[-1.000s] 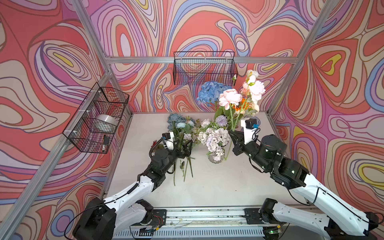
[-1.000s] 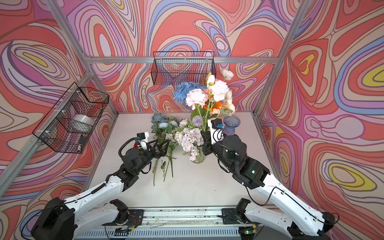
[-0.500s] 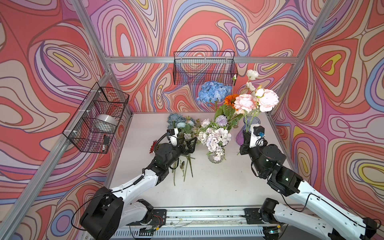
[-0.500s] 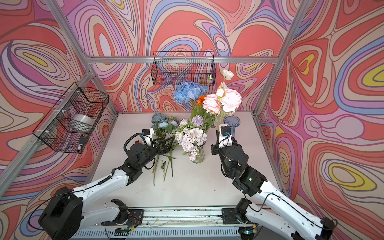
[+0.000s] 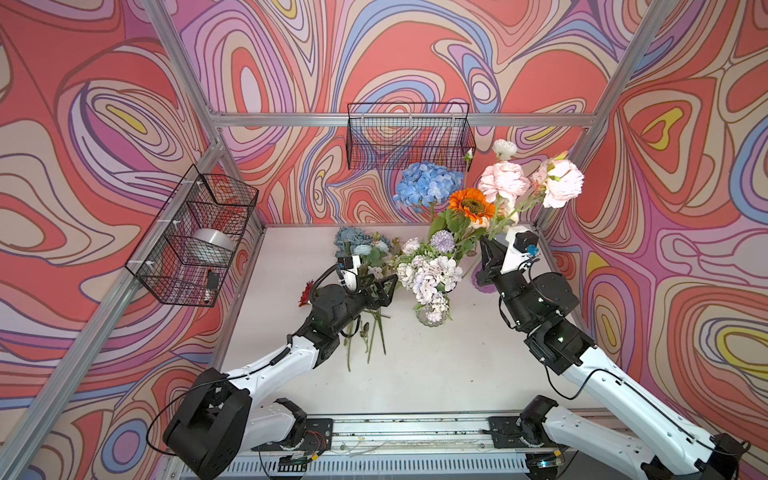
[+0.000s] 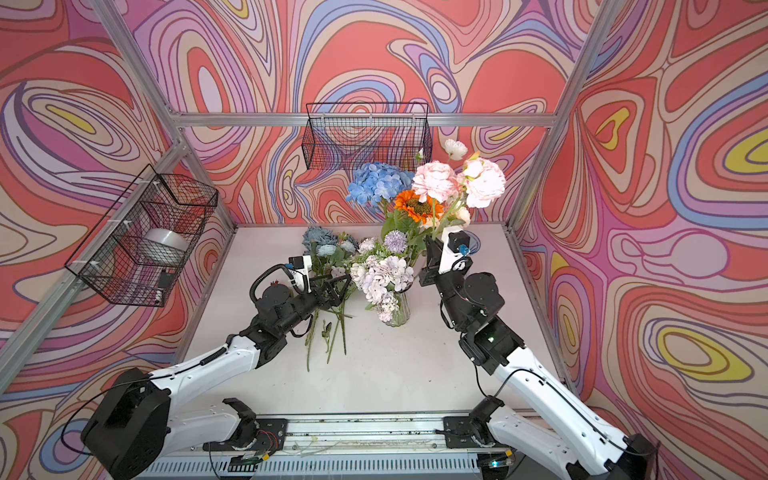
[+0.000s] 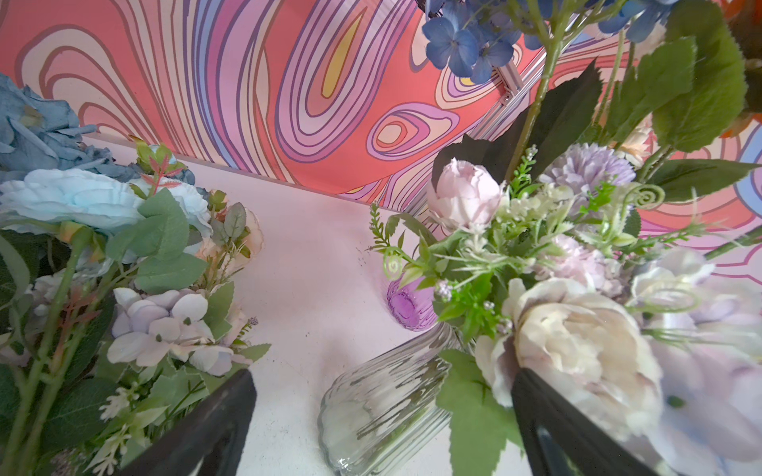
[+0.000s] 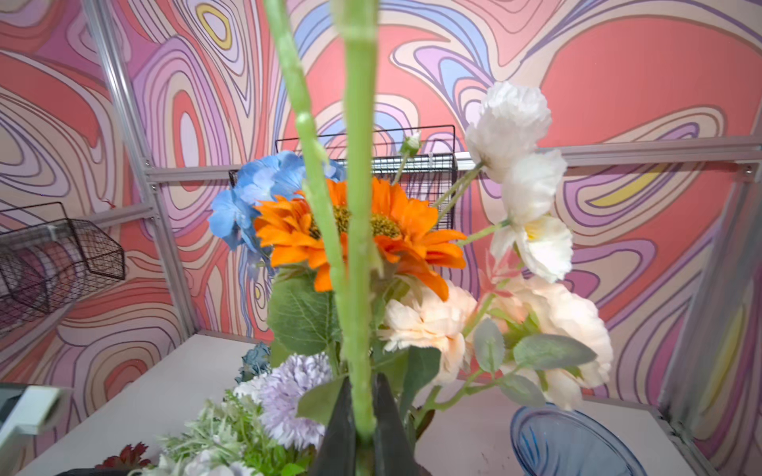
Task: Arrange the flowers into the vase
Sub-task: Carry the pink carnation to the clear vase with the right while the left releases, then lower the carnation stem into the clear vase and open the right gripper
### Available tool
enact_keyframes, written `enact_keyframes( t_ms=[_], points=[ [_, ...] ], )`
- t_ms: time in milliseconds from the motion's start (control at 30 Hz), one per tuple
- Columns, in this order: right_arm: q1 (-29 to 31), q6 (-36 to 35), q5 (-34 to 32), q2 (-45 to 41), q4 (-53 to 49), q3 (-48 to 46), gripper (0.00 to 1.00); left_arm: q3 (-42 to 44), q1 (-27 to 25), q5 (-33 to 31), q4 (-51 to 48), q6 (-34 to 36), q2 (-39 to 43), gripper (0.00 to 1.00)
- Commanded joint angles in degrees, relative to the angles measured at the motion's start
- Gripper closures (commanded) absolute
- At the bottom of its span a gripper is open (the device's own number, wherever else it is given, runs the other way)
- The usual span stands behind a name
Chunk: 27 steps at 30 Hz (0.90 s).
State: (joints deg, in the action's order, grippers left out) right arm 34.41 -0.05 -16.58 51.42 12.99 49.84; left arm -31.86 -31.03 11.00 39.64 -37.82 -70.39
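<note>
My right gripper should release the pink peonies in the clear ribbed glass vase (image 5: 471,274), so that I leave them close beside the cream flowers.
My right gripper (image 5: 488,249) (image 8: 365,395) is shut on a thick green stem (image 8: 358,206), raised at the right rear. That stem carries the pink peonies (image 5: 503,185) (image 6: 484,187). Behind them stand an orange sunflower (image 5: 471,205) (image 8: 412,230) and a blue hydrangea (image 5: 428,183). The clear ribbed glass vase (image 5: 432,316) (image 7: 383,408) holds lilac and cream flowers (image 5: 430,272). My left gripper (image 5: 384,289) (image 7: 383,377) is open just left of it, jaws toward the glass, not touching. Loose dusty-blue and aqua flowers (image 5: 361,249) (image 7: 70,198) lie on the table.
One vase, purple at the base and blue at the top (image 5: 482,276) (image 7: 408,309), stands behind my right gripper. A red bloom (image 5: 306,291) lies by my left wrist. Wire baskets hang on the left wall (image 5: 195,237) and the back wall (image 5: 409,135).
My right gripper has carried the pink peonies to the right, away from the clear vase. My left gripper has barely moved, staying just left of the clear vase.
</note>
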Motion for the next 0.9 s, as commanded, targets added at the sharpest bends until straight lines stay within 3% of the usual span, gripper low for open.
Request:
enact_keyframes(
  t_ms=[0, 300, 867],
  points=[
    [-0.37, 1.98, 4.56, -0.62, 5.52, -2.38, 1.00, -1.65, 0.00, 1.09, 3.22, -0.78, -0.69, 0.00],
    [-2.13, 4.12, 7.16, -0.20, 18.18, -12.28, 1.00, -2.08, -0.07, 1.91, 4.99, -1.67, -2.38, 0.00],
    [-4.62, 14.01, 12.97, 4.24, 13.16, -18.33, 1.00, -2.03, -0.06, 1.93, 5.36, -2.17, -2.21, 0.00]
  ],
)
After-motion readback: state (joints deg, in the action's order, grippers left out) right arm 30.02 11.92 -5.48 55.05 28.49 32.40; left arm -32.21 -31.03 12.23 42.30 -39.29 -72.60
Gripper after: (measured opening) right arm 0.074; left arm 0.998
